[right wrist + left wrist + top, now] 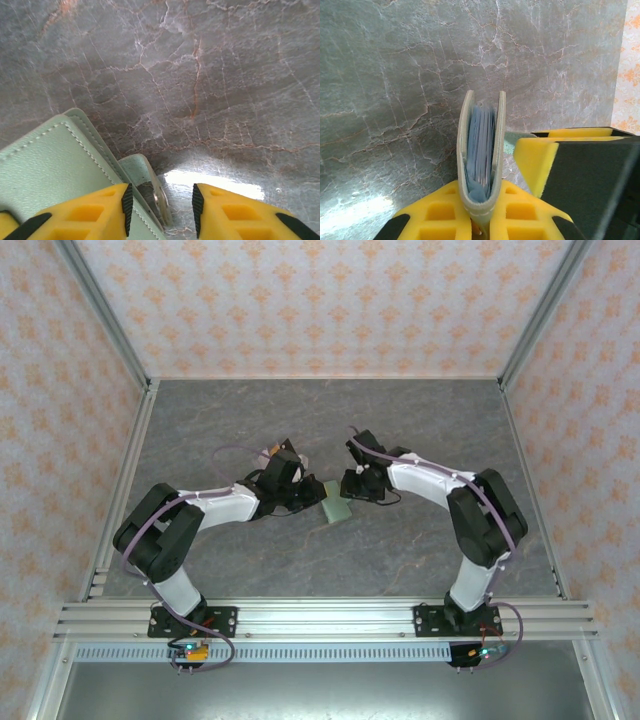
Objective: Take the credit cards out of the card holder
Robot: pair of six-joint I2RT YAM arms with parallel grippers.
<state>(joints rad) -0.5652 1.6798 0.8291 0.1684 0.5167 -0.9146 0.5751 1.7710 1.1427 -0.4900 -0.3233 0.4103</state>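
Note:
The left gripper pinches the card holder's folded spine, keeping its panels nearly shut; it should let go so the robot's right gripper can unfold them by the card holder's side tab [139, 168].
The sage-green card holder [337, 503] is held just above the table between the two arms. My left gripper [480, 202] is shut on its folded spine, so I see it edge-on. Its two panels [465, 145] stand slightly apart, with bluish-grey layers [481, 145] between them. The credit cards are hidden inside. My right gripper [162, 210] is open, and the holder's side tab with its metal snap [157, 192] lies between the jaws. Its left finger [95, 212] lies over the holder's outer panel [45, 170]. One yellow finger of the right gripper [540, 160] shows beside the holder.
The grey marbled table top [330, 420] spreads around both arms. Patterned walls [320, 300] and metal rails [140, 430] enclose it on three sides. A small dark and tan bundle [272, 452] lies just behind the left arm's wrist.

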